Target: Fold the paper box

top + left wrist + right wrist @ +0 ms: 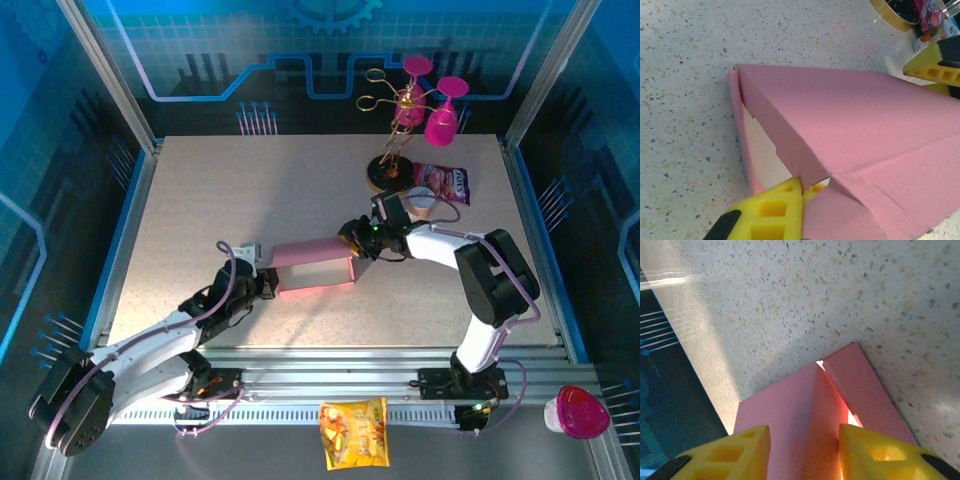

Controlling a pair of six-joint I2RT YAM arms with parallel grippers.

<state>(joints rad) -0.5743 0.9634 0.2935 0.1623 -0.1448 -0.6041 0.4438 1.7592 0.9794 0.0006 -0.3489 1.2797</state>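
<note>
I need to let go of the pink side's edge, now at the box's end, with my left gripper, setting it free at the near corner of the box's pale inside (pixel 287 279).
The paper box (pixel 315 268) is a pink cardboard form lying in the middle of the table, partly folded, with its paler inside showing along its front side (pixel 757 145). My left gripper (pixel 265 283) is at the box's left end, its yellow fingers (pixel 807 185) shut on the edge of a pink side wall. My right gripper (pixel 355 245) is at the box's right end. Its jaws (pixel 804 432) stand open, one finger on either side of a raised crease in the pink panel (pixel 805 405). One of its yellow fingers (pixel 935 62) shows past the box in the left wrist view.
A gold wire stand (pixel 392 150) with two magenta goblets (pixel 440 120) is at the back right, with a printed snack bag (pixel 445 182) beside it. A yellow snack bag (pixel 353 432) and a pink-lidded cup (pixel 578 410) lie off the table's front edge.
</note>
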